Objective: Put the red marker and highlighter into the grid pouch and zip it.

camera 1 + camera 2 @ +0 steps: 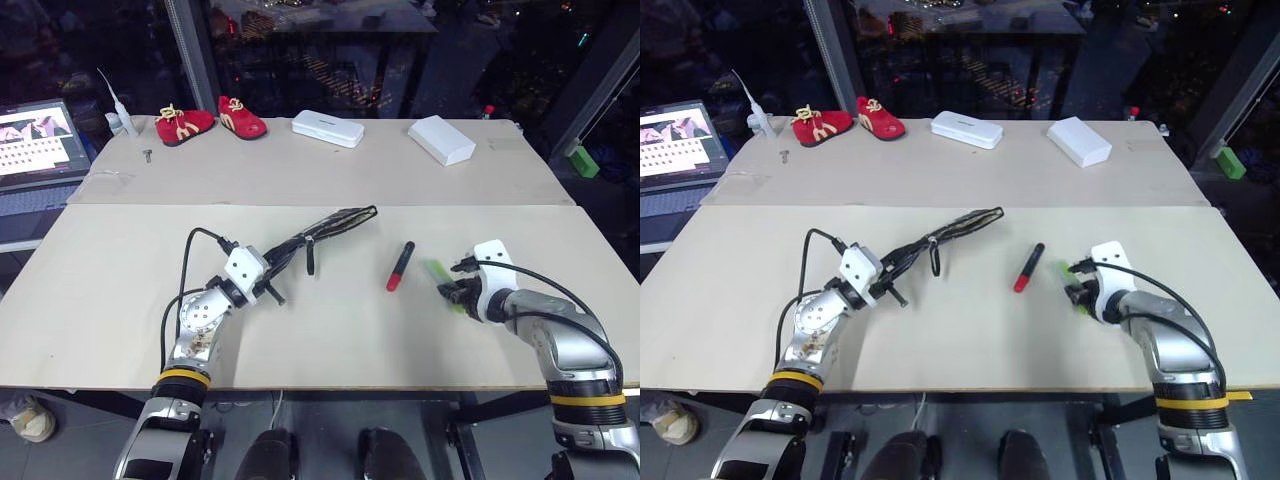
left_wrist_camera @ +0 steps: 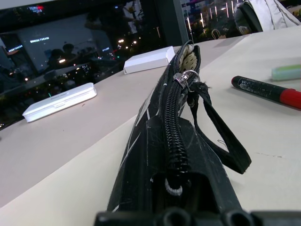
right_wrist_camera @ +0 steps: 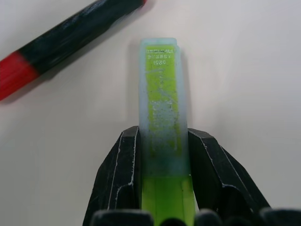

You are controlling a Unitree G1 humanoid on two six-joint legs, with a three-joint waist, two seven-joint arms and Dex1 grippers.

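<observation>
Next, my right gripper releases the highlighter inside the grid pouch (image 1: 348, 223) between its loop and far end.
The grid pouch (image 1: 332, 224) is held up on edge above the table, zipper side upward, its black loop (image 2: 221, 132) hanging down. My left gripper (image 1: 278, 258) is shut on the pouch's near end. The red marker (image 1: 399, 266), half red and half black, lies flat on the table between the pouch and my right hand. Just right of it lies the light-green highlighter (image 3: 162, 103) on the table. My right gripper (image 3: 162, 150) is shut on it, one black finger pressed against each long side of its near half.
At the table's far side sit two red shoes (image 1: 185, 124), two white boxes (image 1: 327, 128) (image 1: 441, 139) and a small key (image 1: 147, 155). A laptop (image 1: 35, 140) stands off the left edge, and a green block (image 1: 583, 161) lies beyond the right edge.
</observation>
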